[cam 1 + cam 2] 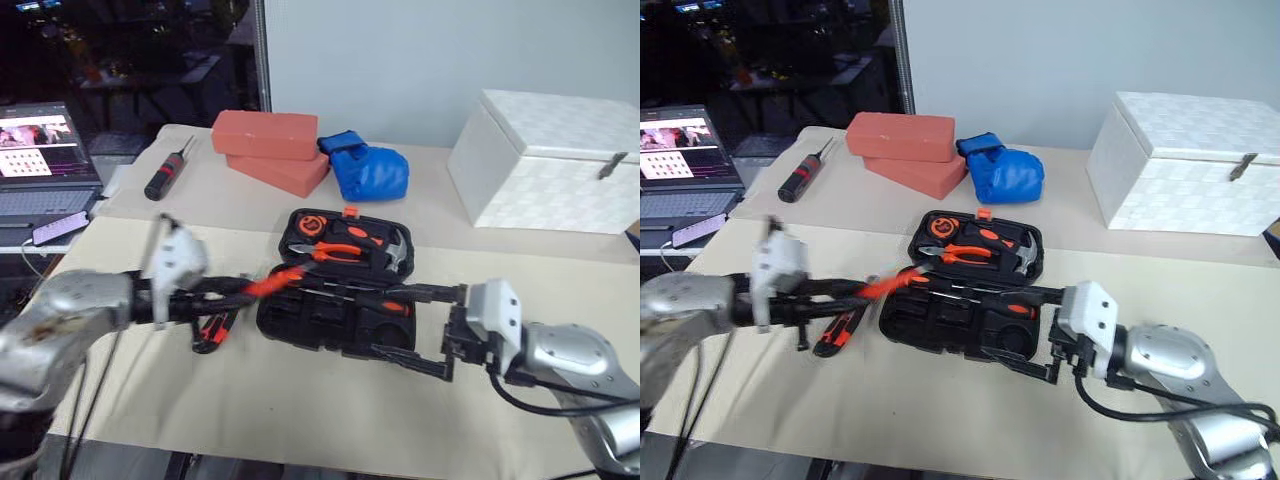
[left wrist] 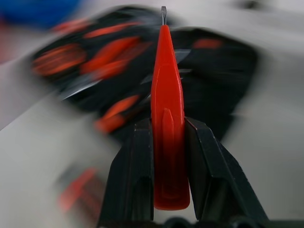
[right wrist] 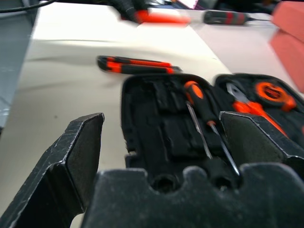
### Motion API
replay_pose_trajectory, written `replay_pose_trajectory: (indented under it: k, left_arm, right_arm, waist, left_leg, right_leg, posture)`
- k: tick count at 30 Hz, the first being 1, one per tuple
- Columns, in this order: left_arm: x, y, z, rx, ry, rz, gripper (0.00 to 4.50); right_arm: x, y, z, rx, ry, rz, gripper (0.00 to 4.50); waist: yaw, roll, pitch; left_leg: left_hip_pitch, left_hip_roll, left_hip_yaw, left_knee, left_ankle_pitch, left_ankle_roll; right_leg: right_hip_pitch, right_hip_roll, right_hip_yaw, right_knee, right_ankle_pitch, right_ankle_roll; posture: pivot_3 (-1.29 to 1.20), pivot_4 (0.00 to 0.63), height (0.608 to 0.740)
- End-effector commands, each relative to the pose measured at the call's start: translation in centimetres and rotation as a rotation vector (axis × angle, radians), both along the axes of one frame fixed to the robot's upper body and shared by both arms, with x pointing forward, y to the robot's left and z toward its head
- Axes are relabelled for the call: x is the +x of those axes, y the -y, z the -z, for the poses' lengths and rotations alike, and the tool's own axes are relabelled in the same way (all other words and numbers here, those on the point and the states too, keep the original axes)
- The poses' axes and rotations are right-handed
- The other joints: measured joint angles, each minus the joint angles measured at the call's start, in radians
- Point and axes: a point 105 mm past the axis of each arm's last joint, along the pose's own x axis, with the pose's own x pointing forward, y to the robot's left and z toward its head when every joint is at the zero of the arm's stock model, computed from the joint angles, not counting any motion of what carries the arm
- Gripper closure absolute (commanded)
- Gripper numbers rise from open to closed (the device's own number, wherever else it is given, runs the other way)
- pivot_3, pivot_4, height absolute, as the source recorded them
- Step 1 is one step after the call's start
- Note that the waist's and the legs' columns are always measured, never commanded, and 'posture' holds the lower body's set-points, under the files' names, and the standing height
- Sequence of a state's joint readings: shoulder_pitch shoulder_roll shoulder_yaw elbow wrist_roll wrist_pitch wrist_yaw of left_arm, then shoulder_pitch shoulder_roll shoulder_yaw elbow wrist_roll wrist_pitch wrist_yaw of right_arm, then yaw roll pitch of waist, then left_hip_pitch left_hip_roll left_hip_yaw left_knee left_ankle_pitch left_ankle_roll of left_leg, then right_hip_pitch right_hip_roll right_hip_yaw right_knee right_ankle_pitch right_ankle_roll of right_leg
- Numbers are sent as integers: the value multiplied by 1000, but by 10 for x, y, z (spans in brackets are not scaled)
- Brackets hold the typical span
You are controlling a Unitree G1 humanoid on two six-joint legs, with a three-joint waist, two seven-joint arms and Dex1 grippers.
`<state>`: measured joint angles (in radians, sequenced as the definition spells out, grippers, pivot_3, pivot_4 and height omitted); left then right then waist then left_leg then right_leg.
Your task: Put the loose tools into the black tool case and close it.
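Note:
Next, my left gripper lets go of the small orange pointed tool in the case's near half (image 1: 310, 298), just in front of the slim screwdriver.
The black tool case (image 1: 300, 315) lies open in the middle of the table. A slim screwdriver (image 3: 200, 101) with an orange-and-black handle rests in its near half. My left gripper (image 1: 245, 287) is shut on a small all-orange pointed tool (image 2: 167, 118), held just left of the case with its tip over the case's left edge. An orange-and-black utility knife (image 1: 212, 332) lies on the cloth left of the case, below that gripper. My right gripper (image 1: 430, 330) stands open at the case's right end, holding nothing.
Pliers, a hammer and a tape measure sit in the case's far half (image 1: 345, 245). Behind are two red bricks (image 1: 270, 140), a blue glove (image 1: 368, 170), a black screwdriver with a red band (image 1: 165, 175) and a big white box (image 1: 550, 160). A laptop (image 1: 45, 160) stands far left.

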<state>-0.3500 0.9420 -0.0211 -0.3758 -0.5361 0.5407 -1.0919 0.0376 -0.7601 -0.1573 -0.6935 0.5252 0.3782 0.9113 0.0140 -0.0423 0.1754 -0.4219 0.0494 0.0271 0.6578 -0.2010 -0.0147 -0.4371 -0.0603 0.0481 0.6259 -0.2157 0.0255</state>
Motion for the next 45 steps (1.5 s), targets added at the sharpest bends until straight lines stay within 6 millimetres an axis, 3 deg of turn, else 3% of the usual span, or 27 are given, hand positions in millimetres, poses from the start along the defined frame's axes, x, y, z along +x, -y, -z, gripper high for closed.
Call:
replay_pose_trajectory:
  k: [1, 6, 11, 17, 26, 27, 28, 30, 35, 38, 41, 45]
  left_arm:
    - [19, 18, 10, 94, 32, 112, 4015]
    - [56, 35, 23, 239, 57, 197, 4015]
    - [72, 28, 39, 362, 50, 263, 4015]
    - [79, 23, 49, 430, 44, 315, 4015]
    - [76, 30, 55, 438, 3, 354, 4015]
    - [75, 30, 54, 429, -5, 353, 4015]
    - [76, 29, 47, 402, -8, 337, 3025]
    - [75, 26, 26, 305, -17, 302, 2412]
    - [56, 20, -5, 88, -111, 284, 2412]
    - [54, 27, -9, -51, -156, 198, 3156]
    - [58, 41, -2, -101, -116, 102, 4320]
    - [67, 57, 25, -97, -74, -68, 4456]
  right_arm:
    - [-11, 9, -12, -29, 47, 34, 0]
    - [-17, 14, -14, -45, 56, 78, 0]
    - [-24, 11, -13, -48, 49, 110, 0]
    - [-28, 13, -6, -84, 25, 154, 0]
    - [-31, 15, -4, -89, 11, 173, 0]
    - [-31, 15, -3, -89, 10, 173, 0]
    - [-31, 15, -3, -89, 9, 171, 0]
    - [-31, 15, -3, -87, 7, 169, 0]
    - [-30, 14, -1, -79, 7, 157, 0]
    - [-29, 12, -2, -64, 9, 151, 0]
    - [-27, 11, -5, -49, 14, 149, 0]
    - [-27, 11, -7, -51, 15, 147, 0]
  waist:
    - [1, -2, 1]
    - [-11, -3, 1]
    - [-20, -3, 1]
    - [-14, -4, 1]
    - [-15, -4, 1]
    - [-16, -4, 1]
    - [-16, -4, 1]
    - [-18, -4, 1]
    - [-29, -4, 1]
    - [-28, -3, 1]
    - [-23, -3, 1]
    - [-20, -4, 1]
  left_leg:
    - [0, 0, -1, 1, 0, 0]
    - [0, 0, -2, 3, 0, 1]
    - [0, 0, -2, 3, 1, 2]
    - [-2, -1, -2, 3, 1, 2]
    - [1, -1, -2, 3, 1, 2]
    - [1, -1, -2, 4, 1, 2]
    - [1, -1, -2, 4, 1, 2]
    - [1, -1, -2, 4, 1, 2]
    - [-1, 0, -2, 4, 1, 2]
    - [0, 0, -2, 4, 1, 2]
    - [2, 0, -3, 5, 1, 2]
    - [2, -1, -4, 9, 1, 2]
  right_leg:
    - [0, 1, 0, 1, 0, 0]
    - [1, 2, 1, 2, 3, 2]
    - [1, 3, 3, 2, 4, 4]
    - [1, 2, 3, 1, 6, 9]
    - [3, 2, 3, 3, 6, 9]
    - [3, 2, 3, 3, 6, 9]
    - [3, 2, 3, 3, 6, 9]
    - [3, 2, 3, 2, 6, 10]
    - [0, 3, 3, 4, 6, 10]
    - [1, 3, 3, 4, 6, 10]
    - [4, 2, 3, 4, 6, 11]
    - [7, 3, 3, 4, 7, 11]
  posture:
    - [0, 150, 740]
    - [0, 150, 740]
    - [0, 150, 740]
    - [0, 150, 740]
    - [0, 150, 740]
    - [0, 150, 740]
    - [0, 150, 740]
    - [0, 150, 740]
    - [0, 150, 740]
    - [0, 150, 740]
    - [0, 150, 740]
    - [0, 150, 740]
